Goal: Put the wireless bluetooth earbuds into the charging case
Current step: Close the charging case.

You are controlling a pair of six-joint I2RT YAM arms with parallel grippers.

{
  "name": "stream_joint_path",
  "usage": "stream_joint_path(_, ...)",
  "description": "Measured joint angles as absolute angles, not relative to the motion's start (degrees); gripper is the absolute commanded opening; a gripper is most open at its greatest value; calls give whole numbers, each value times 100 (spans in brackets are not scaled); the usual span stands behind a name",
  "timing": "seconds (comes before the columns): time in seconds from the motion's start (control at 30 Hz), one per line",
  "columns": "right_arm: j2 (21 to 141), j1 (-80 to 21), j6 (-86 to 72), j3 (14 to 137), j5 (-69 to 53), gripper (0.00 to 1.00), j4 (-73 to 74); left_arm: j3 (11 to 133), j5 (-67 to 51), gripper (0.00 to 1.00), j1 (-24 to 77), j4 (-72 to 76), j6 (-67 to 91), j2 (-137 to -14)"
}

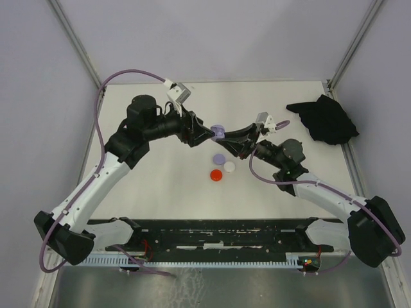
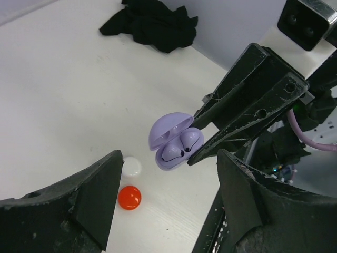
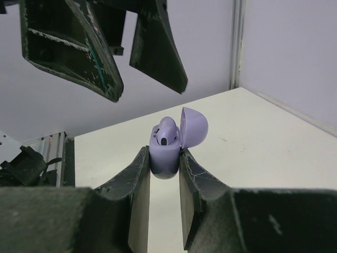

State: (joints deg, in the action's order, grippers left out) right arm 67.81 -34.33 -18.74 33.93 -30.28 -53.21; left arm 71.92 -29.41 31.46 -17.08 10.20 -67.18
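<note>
The lilac charging case, which now hangs mid-table between both arms, will be let go by my right gripper beside the white round piece (image 1: 236, 169), opposite the lilac round piece.
A lilac charging case (image 3: 164, 157) is held up off the table with its lid (image 3: 194, 126) swung open. My right gripper (image 3: 164, 161) is shut on the case's lower body, one finger on each side. Two lilac earbuds (image 2: 181, 147) sit in the case's wells, their tops showing. In the top view the case (image 1: 217, 132) hangs mid-table between both arms. My left gripper (image 2: 169, 171) is open, its fingers spread wide just short of the case (image 2: 167, 138) and touching nothing. From the right wrist view the left gripper's fingers (image 3: 105, 63) hang above and behind the case.
On the table below lie a red round piece (image 1: 216, 174), a white one (image 1: 229, 167) and a lilac one (image 1: 219, 158). A crumpled black cloth (image 1: 324, 119) is at the back right. White walls and frame posts enclose the table.
</note>
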Motion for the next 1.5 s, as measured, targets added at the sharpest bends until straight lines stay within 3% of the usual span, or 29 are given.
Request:
stream_joint_path(0.7,7225,-3321,-2700,3688,-3778,2,-5859,7028,-5323,73,2659,-388,2279,-7393)
stream_joint_path(1.17,7168,-3275,-2845,3767,-4025,2,-4770,6807,-6003,72,2714,-285,2270,-6936)
stream_joint_path(1.3,6956,-3221,-2797,3758,-3833,2,-4222,6779,-5732,73,2714,-504,2134,-6788)
stream_joint_path(1.5,6434,-2825,-2626,3721,-3398,2,-2617,6571,-3983,74,2711,-1334,1975,-6593)
